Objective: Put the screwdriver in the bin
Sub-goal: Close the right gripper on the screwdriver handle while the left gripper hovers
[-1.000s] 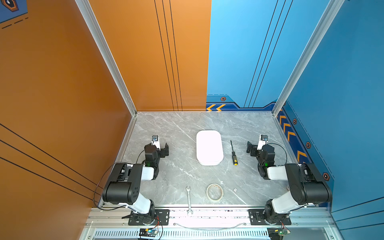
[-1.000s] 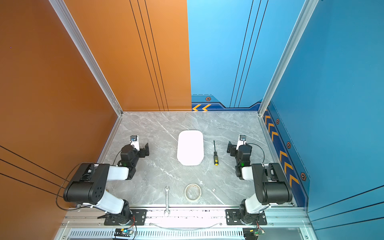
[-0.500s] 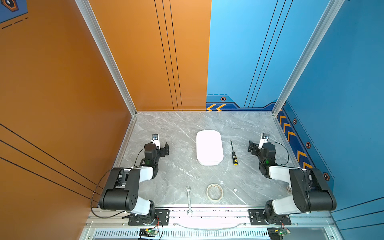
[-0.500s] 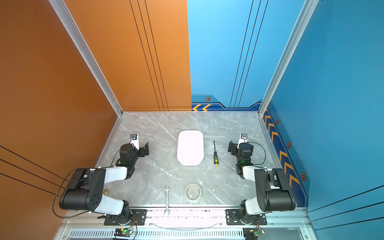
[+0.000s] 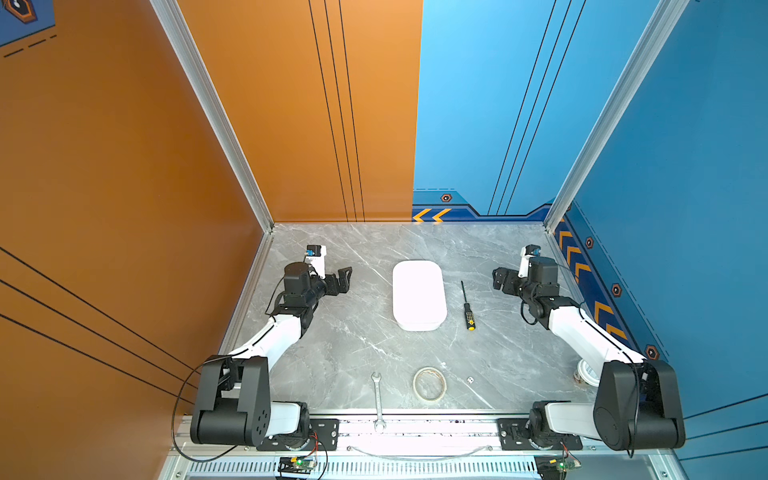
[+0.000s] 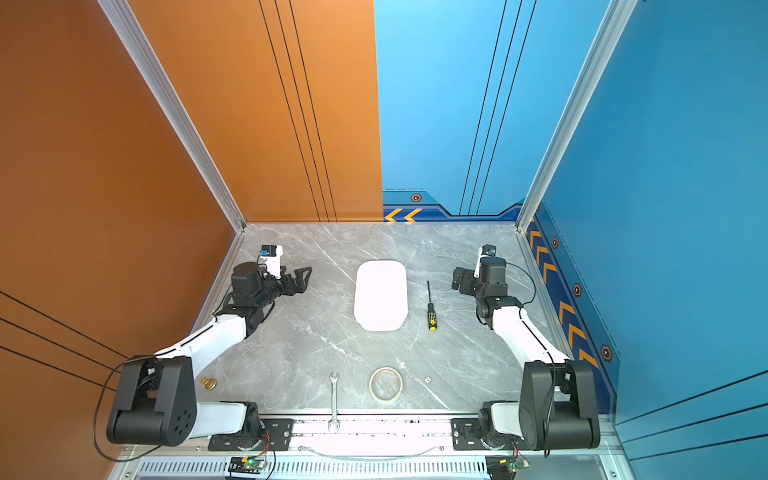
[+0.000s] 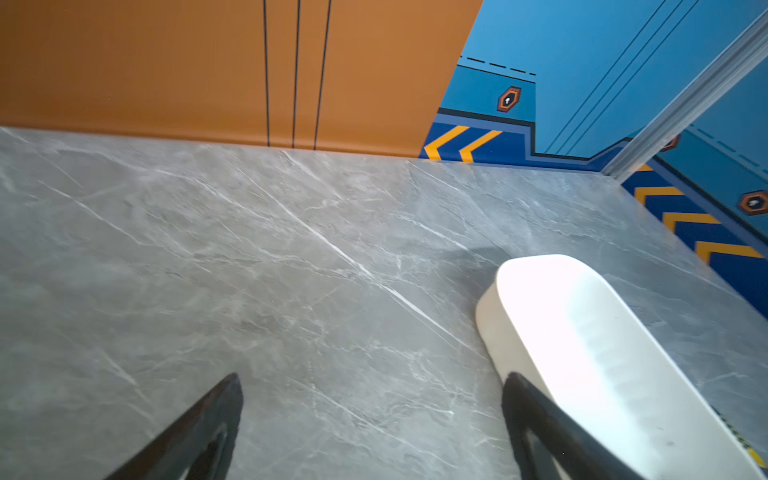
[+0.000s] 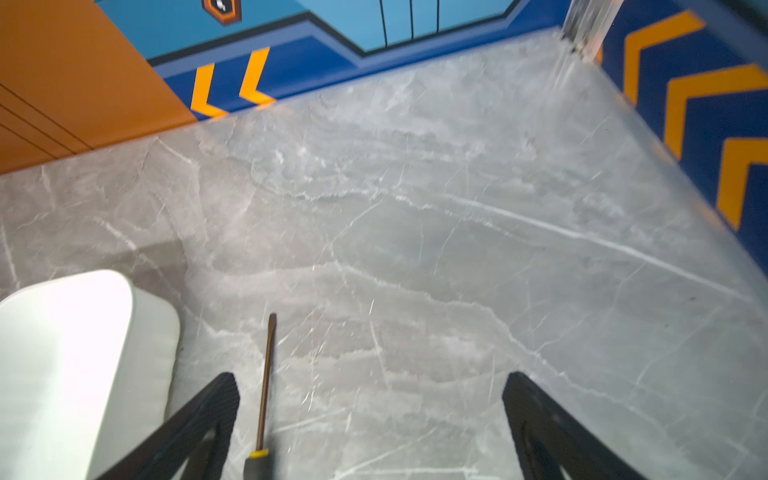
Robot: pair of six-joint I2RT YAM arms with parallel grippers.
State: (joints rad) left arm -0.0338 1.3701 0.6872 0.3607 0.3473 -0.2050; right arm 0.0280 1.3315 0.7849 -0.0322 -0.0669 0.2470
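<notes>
I will next move my right gripper over to the screwdriver and close it on the middle of its black handle (image 5: 468, 313), where the yellow dots begin.
The screwdriver (image 5: 468, 316) (image 6: 432, 316) lies flat on the marble table, black handle toward the front, just right of the bin. The white bin (image 5: 419, 295) (image 6: 381, 295) stands at the table's middle and looks empty. My right gripper (image 5: 499, 281) (image 6: 460, 281) hovers open, to the right of the screwdriver's tip and apart from it. In the right wrist view the screwdriver's shaft (image 8: 266, 382) runs just inside one finger of the right gripper (image 8: 370, 376), with the bin (image 8: 62, 353) beside it. My left gripper (image 5: 344, 279) (image 7: 372, 378) is open and empty, left of the bin (image 7: 582, 332).
A silver wrench (image 5: 378, 399) lies at the front edge, with a roll of tape (image 5: 429, 383) and a small white die (image 5: 470, 379) to its right. A white round object (image 5: 587, 372) sits by the right arm. Brass pieces (image 6: 209, 383) lie front left. Walls enclose three sides.
Both arms have stretched out, carrying their grippers a little farther back, the left one also inward. The right gripper is now higher above the table. Screwdriver and bin have not moved.
</notes>
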